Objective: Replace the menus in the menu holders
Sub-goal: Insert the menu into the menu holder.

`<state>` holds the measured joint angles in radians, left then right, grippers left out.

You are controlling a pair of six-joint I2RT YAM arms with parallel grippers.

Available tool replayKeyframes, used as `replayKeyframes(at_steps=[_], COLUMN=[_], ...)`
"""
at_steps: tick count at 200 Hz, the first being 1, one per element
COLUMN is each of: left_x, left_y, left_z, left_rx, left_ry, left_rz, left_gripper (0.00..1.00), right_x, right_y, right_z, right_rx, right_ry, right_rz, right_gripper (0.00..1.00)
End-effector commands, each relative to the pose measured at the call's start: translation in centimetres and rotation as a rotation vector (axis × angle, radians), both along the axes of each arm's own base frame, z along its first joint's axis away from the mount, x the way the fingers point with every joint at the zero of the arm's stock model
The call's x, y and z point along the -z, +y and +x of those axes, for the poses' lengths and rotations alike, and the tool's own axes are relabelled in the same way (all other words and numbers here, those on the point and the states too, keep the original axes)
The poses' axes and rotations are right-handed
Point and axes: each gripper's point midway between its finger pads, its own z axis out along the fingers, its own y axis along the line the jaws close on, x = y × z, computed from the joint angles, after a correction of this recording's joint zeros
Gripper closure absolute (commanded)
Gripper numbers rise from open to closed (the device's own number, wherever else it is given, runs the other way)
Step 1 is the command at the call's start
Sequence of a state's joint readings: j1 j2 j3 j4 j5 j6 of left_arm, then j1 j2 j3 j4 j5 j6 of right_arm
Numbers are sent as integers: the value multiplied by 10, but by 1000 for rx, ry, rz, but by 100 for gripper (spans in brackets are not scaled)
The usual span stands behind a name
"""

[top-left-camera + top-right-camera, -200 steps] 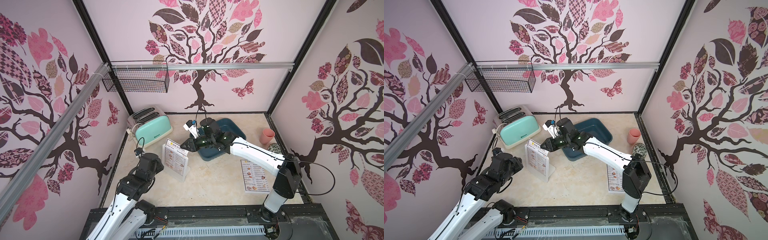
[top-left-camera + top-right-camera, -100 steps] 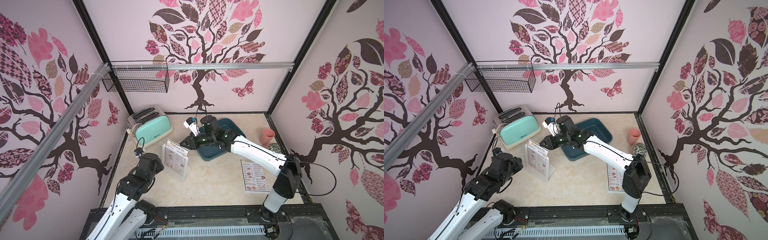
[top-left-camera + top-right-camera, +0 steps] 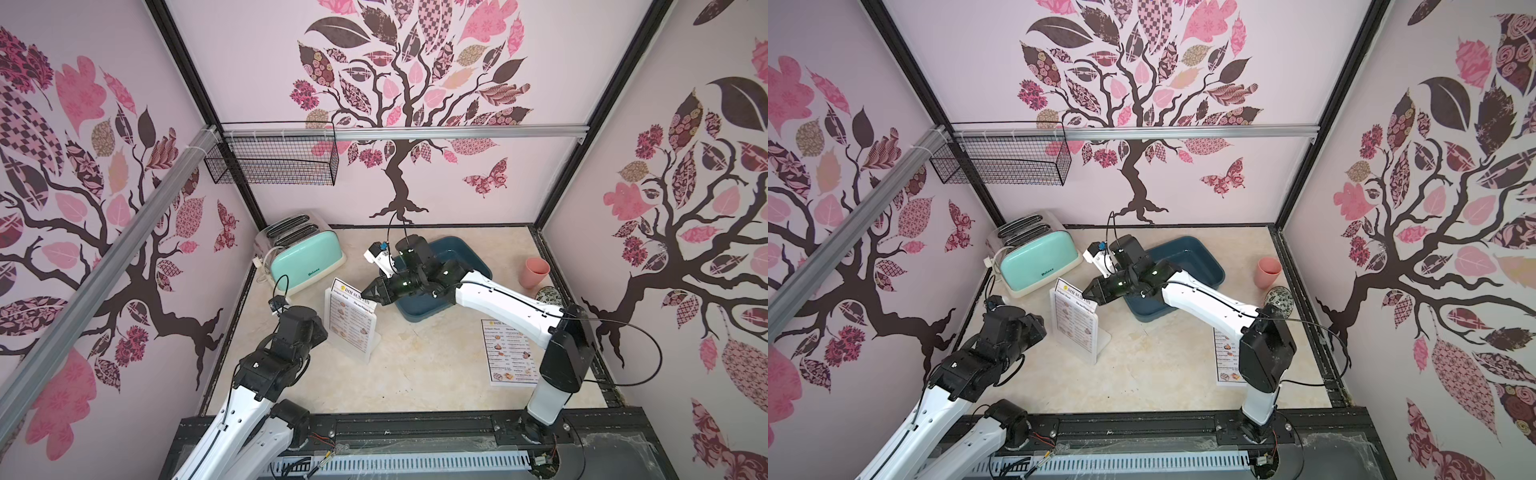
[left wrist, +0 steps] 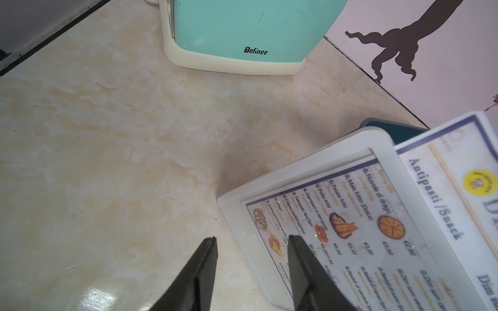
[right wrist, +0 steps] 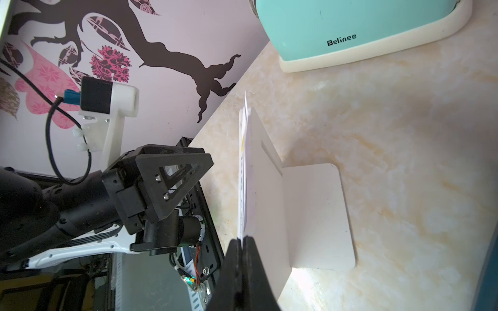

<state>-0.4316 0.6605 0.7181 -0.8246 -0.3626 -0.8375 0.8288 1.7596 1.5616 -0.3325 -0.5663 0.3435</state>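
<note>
I see the menu holder stands slanted, so once the menu is in, I should take the menu holder's upper corner (image 3: 373,315) with my right gripper and turn the menu holder to face front.
The menu holder (image 3: 368,353) stands upright left of the table's middle, with its flat foot (image 5: 318,215) on the surface. A "DIM SUM INN" menu (image 3: 349,318) sits in it, and its top part (image 4: 444,167) sticks out above the frame (image 4: 296,161). My right gripper (image 5: 242,238) is shut on that menu's top edge (image 5: 242,175); in both top views it (image 3: 1090,291) reaches in from the tub side. My left gripper (image 4: 252,239) stands open low beside the holder, holding nothing. A second menu (image 3: 509,353) lies flat at the right.
A mint toaster (image 3: 305,259) stands at the back left, close behind the holder. A dark teal tub (image 3: 457,257) lies under my right arm. A pink cup (image 3: 536,272) and a patterned bowl (image 3: 548,296) are by the right wall. A wire basket (image 3: 274,160) hangs on the wall.
My right gripper's jaws were apart by the holder's top half a second ago and have now closed on the menu's top edge. The left arm has not moved.
</note>
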Motion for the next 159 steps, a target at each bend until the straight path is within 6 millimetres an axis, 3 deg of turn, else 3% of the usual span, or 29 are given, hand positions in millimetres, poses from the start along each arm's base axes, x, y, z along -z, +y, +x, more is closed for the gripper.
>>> replayKeyframes(at_steps=[1,84,120,141,159], left_x=[-13,-12,-12,-11,-12], left_y=[3,1,0,0,-1], left_z=[2,3,3,4,4], left_rx=[-7,-1,1,2,2], left_ry=[-35,-32,-29,-28,-29], left_rz=[4,0,-2,-2,-2], left_gripper=[52,52,52,52,52], right_x=[-5,28,27,22,2], right_y=[6,11,12,11,10], right_z=[-9,-22,-21,-16,-12], right_rx=[-34,-78,-74,-63,-53], right_ry=[8,54,41,11,-36], right_rz=[20,-36,-45,-66,-53], right_gripper=[99,98,94,81,72])
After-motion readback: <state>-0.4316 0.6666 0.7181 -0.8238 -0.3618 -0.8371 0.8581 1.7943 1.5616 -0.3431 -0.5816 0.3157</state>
